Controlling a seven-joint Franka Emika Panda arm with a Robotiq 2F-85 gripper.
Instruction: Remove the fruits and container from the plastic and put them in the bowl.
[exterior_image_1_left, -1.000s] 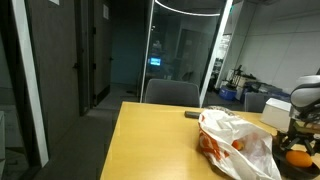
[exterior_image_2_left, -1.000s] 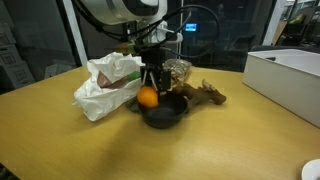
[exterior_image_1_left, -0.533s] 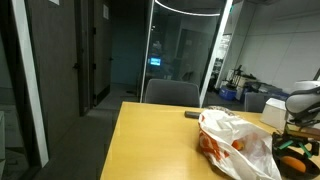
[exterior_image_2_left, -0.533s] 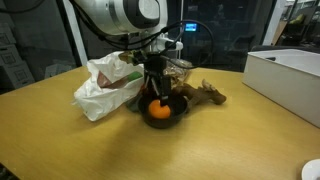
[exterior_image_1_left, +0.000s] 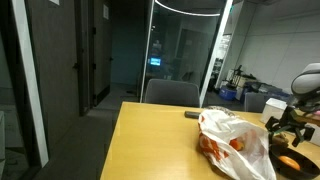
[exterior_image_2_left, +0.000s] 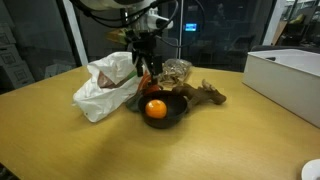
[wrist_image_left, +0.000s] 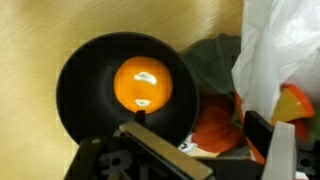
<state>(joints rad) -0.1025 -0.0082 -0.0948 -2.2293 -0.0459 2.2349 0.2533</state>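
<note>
The robot's gripper should next reach into the white plastic bag and close on the side of the yellow container (exterior_image_1_left: 237, 145) (wrist_image_left: 293, 103) with the orange top.
An orange (exterior_image_2_left: 156, 109) lies in the black bowl (exterior_image_2_left: 176, 115) on the wooden table; it also shows in the wrist view (wrist_image_left: 141, 83) inside the bowl (wrist_image_left: 80, 90). The white plastic bag (exterior_image_2_left: 107, 84) sits beside the bowl, with something orange and yellow showing in it (exterior_image_1_left: 212, 147). A clear plastic container (exterior_image_2_left: 177, 71) stands behind the bowl. My gripper (exterior_image_2_left: 146, 66) is open and empty, raised above the bowl near the bag's mouth; its fingers show in the wrist view (wrist_image_left: 205, 150).
A brown branch-like object (exterior_image_2_left: 208, 95) lies next to the bowl. A white box (exterior_image_2_left: 287, 78) stands at the table's far side. A small dark item (exterior_image_1_left: 192, 115) lies on the table behind the bag, and a chair (exterior_image_1_left: 172, 93) stands beyond.
The gripper let go of the orange into the bowl, opened, and rose away toward the bag. The orange now rests in the bowl.
</note>
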